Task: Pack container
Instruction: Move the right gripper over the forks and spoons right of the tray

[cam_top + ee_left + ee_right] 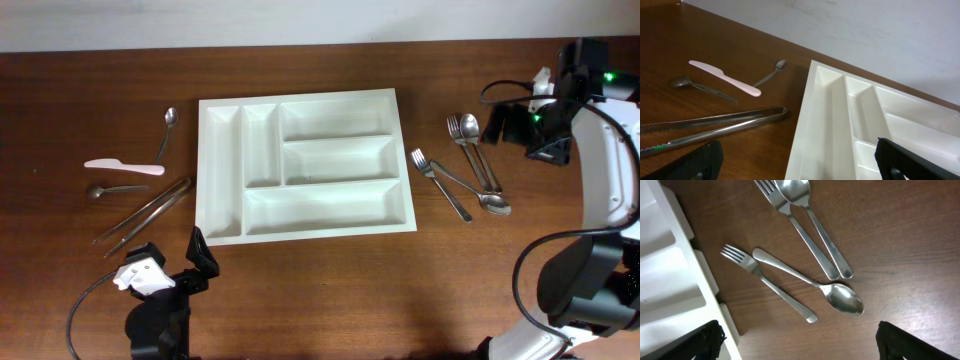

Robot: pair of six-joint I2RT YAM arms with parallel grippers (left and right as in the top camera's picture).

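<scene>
My right gripper is going to close on the upper handle of the fork point(434, 177) point(763, 278) nearest the white container, just under that fork's head.
The white five-compartment container point(300, 98) lies empty in the middle of the table; it also shows in the left wrist view point(810, 115) and the right wrist view point(670, 275). My left gripper point(200, 258) is open and empty near the container's front left corner point(800, 167). My right gripper point(508, 125) is open and empty above the table just right of two forks point(767, 282) point(795, 225) and two spoons point(810, 282) point(815, 220), which lie right of the container point(465, 165).
Left of the container lie a metal spoon point(167, 130) point(771, 74), a pale plastic knife point(125, 167) point(725, 77), a small spoon point(110, 189) point(700, 86) and metal tongs point(145, 212) point(715, 122). A wall runs along the table's far edge.
</scene>
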